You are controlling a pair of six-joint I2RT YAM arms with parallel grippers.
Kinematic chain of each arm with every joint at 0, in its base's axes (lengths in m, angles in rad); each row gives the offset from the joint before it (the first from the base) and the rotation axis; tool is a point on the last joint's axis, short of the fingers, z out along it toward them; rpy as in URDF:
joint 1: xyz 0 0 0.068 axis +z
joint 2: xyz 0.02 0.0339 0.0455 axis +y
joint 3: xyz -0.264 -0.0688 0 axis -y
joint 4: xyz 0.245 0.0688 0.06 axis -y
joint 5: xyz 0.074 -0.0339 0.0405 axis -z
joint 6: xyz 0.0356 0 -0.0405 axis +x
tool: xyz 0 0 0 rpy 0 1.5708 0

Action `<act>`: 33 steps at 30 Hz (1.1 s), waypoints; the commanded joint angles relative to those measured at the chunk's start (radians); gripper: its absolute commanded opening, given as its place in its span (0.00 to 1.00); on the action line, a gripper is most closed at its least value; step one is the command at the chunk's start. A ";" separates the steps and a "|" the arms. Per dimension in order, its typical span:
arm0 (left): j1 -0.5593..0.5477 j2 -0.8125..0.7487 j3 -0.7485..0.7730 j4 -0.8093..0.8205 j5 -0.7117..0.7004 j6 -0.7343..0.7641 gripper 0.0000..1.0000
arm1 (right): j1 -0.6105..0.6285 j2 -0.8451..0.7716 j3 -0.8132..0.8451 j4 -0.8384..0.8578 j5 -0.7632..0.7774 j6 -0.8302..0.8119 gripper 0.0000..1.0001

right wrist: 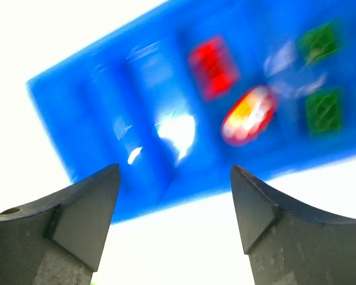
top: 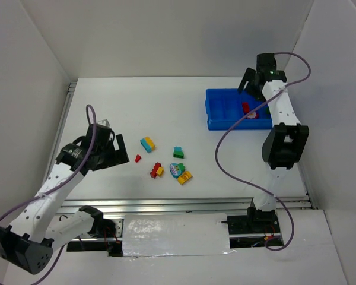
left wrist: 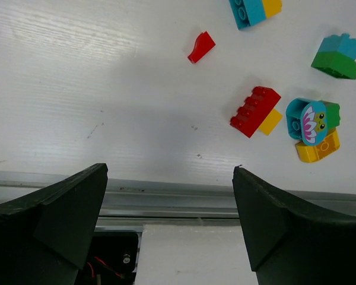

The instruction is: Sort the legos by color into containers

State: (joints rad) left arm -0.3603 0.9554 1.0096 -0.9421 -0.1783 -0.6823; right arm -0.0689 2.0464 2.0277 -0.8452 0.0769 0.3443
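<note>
The middle of the small red piece [top: 137,158] [left wrist: 201,47] near the cyan-yellow brick is the next place my left gripper will go to and close on.
Several legos lie loose mid-table: a cyan-yellow brick [top: 147,143], a small red piece [top: 138,158], a red-yellow brick [top: 157,170], a green brick [top: 178,152] and a multicoloured cyan-green-yellow one [top: 180,173]. The left wrist view shows the small red piece [left wrist: 201,47] and the red-yellow brick [left wrist: 256,111] ahead of my left gripper [left wrist: 169,172], which is open and empty, left of the legos [top: 121,149]. The blue tray [top: 222,107] holds a red brick [right wrist: 212,66], a red-yellow piece [right wrist: 248,114] and green bricks [right wrist: 323,110]. My right gripper [right wrist: 175,169] is open and empty above the tray's far side [top: 251,86].
White walls enclose the table on the left, back and right. A metal rail [left wrist: 166,199] runs along the near table edge, just under my left gripper. The right arm's purple cable [top: 225,139] loops across the table beside the tray.
</note>
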 commanded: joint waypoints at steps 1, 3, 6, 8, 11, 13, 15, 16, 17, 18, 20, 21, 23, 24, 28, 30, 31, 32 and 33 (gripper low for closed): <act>0.004 0.051 -0.052 0.094 0.089 0.029 0.99 | 0.155 -0.275 -0.133 0.040 0.017 0.030 0.83; 0.004 0.109 -0.083 0.184 0.118 0.046 0.99 | 0.176 -0.342 -0.226 0.061 -0.040 0.057 0.84; 0.003 0.254 -0.095 0.244 0.144 0.073 0.96 | 0.199 -0.461 -0.344 0.087 -0.176 0.119 0.83; -0.005 0.333 -0.060 0.261 0.154 0.081 0.93 | 0.236 -0.557 -0.435 0.121 -0.222 0.125 0.83; -0.025 0.456 -0.016 0.295 0.119 0.082 0.92 | 0.265 -0.659 -0.527 0.120 -0.265 0.130 0.83; -0.028 0.543 0.026 0.301 0.070 0.079 0.90 | 0.268 -0.737 -0.573 0.123 -0.299 0.130 0.83; -0.032 0.632 0.059 0.299 0.045 0.092 0.83 | 0.277 -0.785 -0.632 0.118 -0.316 0.127 0.83; -0.034 0.657 0.088 0.301 0.025 0.102 0.83 | 0.277 -0.830 -0.645 0.115 -0.321 0.124 0.83; -0.034 0.680 0.102 0.305 0.022 0.110 0.80 | 0.281 -0.848 -0.673 0.110 -0.321 0.124 0.83; -0.034 0.721 0.115 0.308 0.016 0.116 0.76 | 0.282 -0.865 -0.684 0.100 -0.318 0.122 0.83; -0.034 0.772 0.139 0.315 0.007 0.121 0.74 | 0.285 -0.907 -0.701 0.072 -0.313 0.114 0.83; -0.034 0.787 0.148 0.318 0.003 0.127 0.73 | 0.282 -0.931 -0.704 0.063 -0.299 0.108 0.83; -0.034 0.825 0.152 0.325 0.008 0.130 0.69 | 0.282 -0.950 -0.709 0.043 -0.284 0.102 0.83; -0.034 0.835 0.150 0.328 0.007 0.129 0.67 | 0.282 -0.966 -0.707 0.037 -0.270 0.098 0.83; -0.034 0.859 0.142 0.353 -0.015 0.135 0.64 | 0.281 -0.986 -0.684 0.008 -0.262 0.087 0.83; -0.034 0.865 0.149 0.353 -0.020 0.136 0.55 | 0.282 -0.986 -0.678 0.002 -0.266 0.087 0.83; -0.034 0.872 0.152 0.356 -0.012 0.139 0.40 | 0.282 -0.988 -0.670 -0.005 -0.270 0.087 0.83; -0.034 0.873 0.150 0.358 -0.012 0.136 0.37 | 0.282 -0.988 -0.667 -0.006 -0.272 0.087 0.83; -0.034 0.875 0.149 0.359 -0.009 0.135 0.36 | 0.284 -0.988 -0.664 -0.008 -0.272 0.088 0.83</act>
State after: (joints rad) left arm -0.3904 1.7996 1.1416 -0.5964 -0.1688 -0.5606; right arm 0.2070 1.0698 1.3239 -0.8337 -0.1982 0.4477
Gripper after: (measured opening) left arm 0.385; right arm 0.832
